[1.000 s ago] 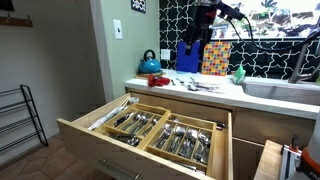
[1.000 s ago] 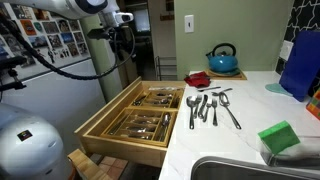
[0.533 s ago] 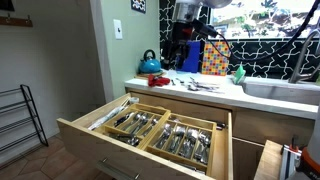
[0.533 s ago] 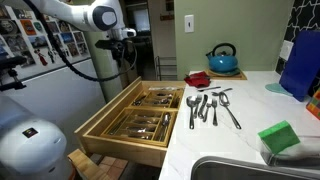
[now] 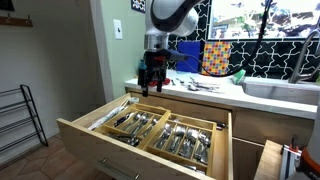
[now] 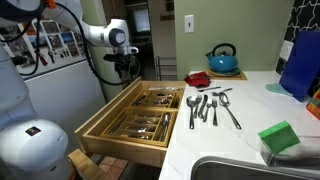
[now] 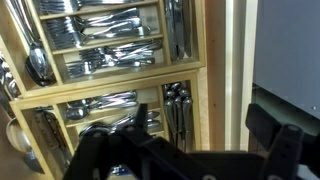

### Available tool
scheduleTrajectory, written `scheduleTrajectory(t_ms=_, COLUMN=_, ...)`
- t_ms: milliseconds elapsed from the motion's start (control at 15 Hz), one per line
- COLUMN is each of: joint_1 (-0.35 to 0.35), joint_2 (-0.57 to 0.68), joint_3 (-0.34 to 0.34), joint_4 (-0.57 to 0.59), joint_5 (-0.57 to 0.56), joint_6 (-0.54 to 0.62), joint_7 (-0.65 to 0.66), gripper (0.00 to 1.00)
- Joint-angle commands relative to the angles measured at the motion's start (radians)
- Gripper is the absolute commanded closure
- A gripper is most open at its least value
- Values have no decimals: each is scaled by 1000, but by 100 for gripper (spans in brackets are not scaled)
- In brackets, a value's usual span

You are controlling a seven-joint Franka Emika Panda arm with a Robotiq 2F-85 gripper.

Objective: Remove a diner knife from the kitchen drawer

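Observation:
A dinner knife's handle end (image 5: 131,140) (image 7: 180,96) lies in the narrow compartment along the drawer's front, in the tray farther from the sink, and my gripper should close on it there.
The kitchen drawer (image 5: 95,135) is pulled wide open in both exterior views (image 6: 120,140), its wooden divider trays full of silver cutlery. Dinner knives (image 7: 177,108) lie in a narrow compartment along one side, also seen in an exterior view (image 5: 111,113). My gripper (image 5: 152,82) hangs open and empty above the drawer's back corner on the side away from the counter, also seen in an exterior view (image 6: 124,72). In the wrist view its two dark fingers (image 7: 185,150) straddle the knife compartment and the drawer's side wall, well above them.
Loose cutlery (image 6: 210,105) lies on the white counter, with a blue kettle (image 6: 223,58), a red cloth (image 6: 197,78), a green sponge (image 6: 278,136) and a sink (image 5: 280,90). A narrow pull-out with a red-and-white tag (image 5: 285,160) stands to the side.
The arm has come lower over the open drawer. The gripper stays open and empty; the cutlery has not moved.

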Motion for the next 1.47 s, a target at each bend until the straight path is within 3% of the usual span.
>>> scheduleTrajectory(t_ms=0, joint_1=36, joint_2=165, joint_3=27, joint_4=114, joint_5=-58, joint_6=23, joint_7=14, gripper=0)
scheduleTrajectory(t_ms=400, joint_1=64, joint_2=332, joint_3=-3, joint_4=220, joint_5=-197, joint_6=61, joint_7=9, gripper=0)
scheduleTrajectory(t_ms=467, joint_1=59, joint_2=288, joint_3=11, joint_4=184, joint_5=-146, joint_6=51, joint_7=5, gripper=0)
scheduleTrajectory(t_ms=1000, joint_1=67, joint_2=340, joint_3=-13, joint_4=233, joint_5=-201, joint_6=65, joint_7=36, gripper=0)
scheduleTrajectory(t_ms=1400, joint_1=82, joint_2=469, joint_3=-29, joint_4=323, joint_5=-217, joint_6=56, joint_7=68, gripper=0)
